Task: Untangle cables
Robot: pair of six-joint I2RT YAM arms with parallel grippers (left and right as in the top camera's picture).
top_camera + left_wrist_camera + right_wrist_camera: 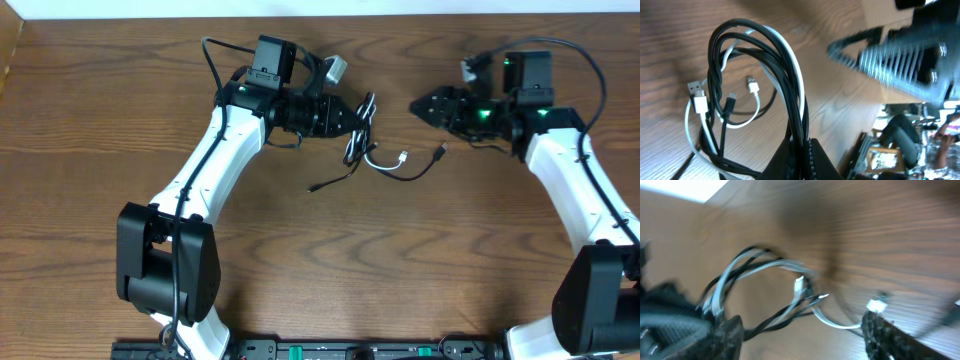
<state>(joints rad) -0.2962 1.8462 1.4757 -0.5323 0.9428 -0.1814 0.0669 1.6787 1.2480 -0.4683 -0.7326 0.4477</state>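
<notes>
The robot's left gripper will release its end of the cable bundle on the bare wood (322,173) next to the loose end of the black cable.
A black cable (331,179) and a white cable (392,168) hang tangled from my left gripper above the wooden table. My left gripper (362,117) is shut on a bunch of black and white strands at the tangle's left end; in the left wrist view (801,150) the strands (788,75) loop up from between the closed fingers, with white plugs (700,102) to the left. My right gripper (418,105) is open and empty, to the right of the tangle and apart from it. In the right wrist view (800,335) the blurred cables (790,287) lie ahead of its spread fingers.
The table's far edge (320,14) runs along the top of the overhead view. The left arm (215,160) reaches in from the lower left, the right arm (580,180) from the lower right. A black plug end (440,151) lies to the tangle's right.
</notes>
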